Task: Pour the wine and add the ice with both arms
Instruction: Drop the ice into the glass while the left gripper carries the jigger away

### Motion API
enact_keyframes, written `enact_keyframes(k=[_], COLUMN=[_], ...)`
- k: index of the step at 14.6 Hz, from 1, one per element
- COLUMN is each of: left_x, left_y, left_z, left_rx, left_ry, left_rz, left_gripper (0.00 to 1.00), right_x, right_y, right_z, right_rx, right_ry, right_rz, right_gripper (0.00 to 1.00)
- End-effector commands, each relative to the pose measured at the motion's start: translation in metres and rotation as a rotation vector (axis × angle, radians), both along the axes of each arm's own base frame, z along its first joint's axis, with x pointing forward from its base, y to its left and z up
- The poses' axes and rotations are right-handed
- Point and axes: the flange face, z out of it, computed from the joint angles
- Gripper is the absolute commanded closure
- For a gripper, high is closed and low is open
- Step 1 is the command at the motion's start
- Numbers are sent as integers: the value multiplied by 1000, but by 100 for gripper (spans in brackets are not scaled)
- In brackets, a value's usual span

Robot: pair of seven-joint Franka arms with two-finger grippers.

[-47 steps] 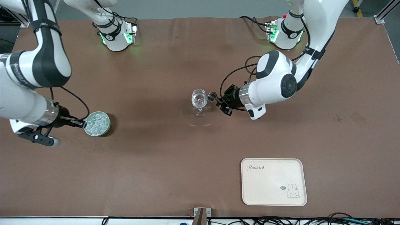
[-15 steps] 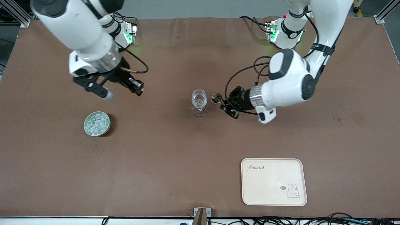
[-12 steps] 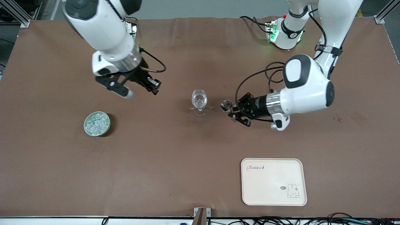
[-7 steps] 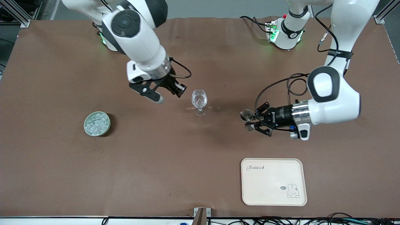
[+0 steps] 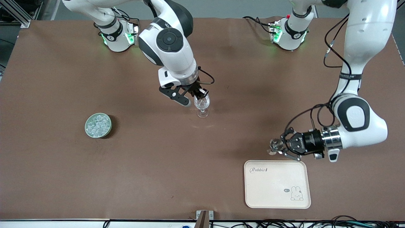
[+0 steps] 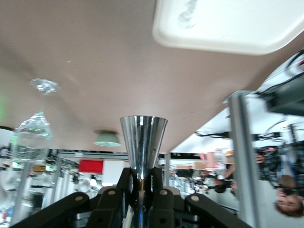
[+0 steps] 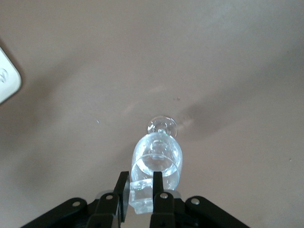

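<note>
The robot's left gripper will release the metal cup on the cream tray (image 5: 277,183) between its lettering and the rabbit drawing.
A clear stemmed glass (image 5: 202,106) stands mid-table. My right gripper (image 5: 200,94) is just over its rim, shut on a clear ice cube (image 7: 142,197); in the right wrist view the gripper (image 7: 141,190) holds the cube at the edge of the glass's mouth (image 7: 156,159). More ice fills a green bowl (image 5: 98,125) toward the right arm's end. My left gripper (image 5: 281,147) is shut on a small shiny metal cup (image 5: 273,146), held upright over the table beside the tray's edge. In the left wrist view the gripper (image 6: 142,183) grips the cup (image 6: 143,142) at its narrow waist.
A cream tray (image 5: 277,183) with a rabbit drawing lies nearer to the front camera, toward the left arm's end; it also shows in the left wrist view (image 6: 228,23). The glass (image 6: 31,137) and bowl (image 6: 107,138) show far off there. Cables run along the table's near edge.
My right gripper has left the bowl and come over the glass with an ice cube. My left gripper has carried the metal cup from the glass to beside the tray.
</note>
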Motion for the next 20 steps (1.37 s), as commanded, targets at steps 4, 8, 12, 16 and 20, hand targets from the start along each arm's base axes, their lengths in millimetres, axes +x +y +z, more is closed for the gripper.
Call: enact_keyframes(k=[4,8,12,16,20], left_x=[52,67,66,64,67], left_y=[21,35,32,19,24], left_z=[-49,-64,-108,-137,-136], left_rx=[-97,-46,-9,-17,-45], left_ry=[39,6,34,41,-15], left_rz=[131,219,268,329,366], left_gripper=[100,100,100,100,100], right_x=[-14,-16,-18,-16,-10], right_y=[12,14,20,19,13], right_z=[-31,-38,-46,-45,-34], right_rx=[-57,-63,-53,-52,-48], right_ry=[11,20,21,21,13], right_rz=[-2,4,11,6,-2], right_gripper=[95,89,75,0,0])
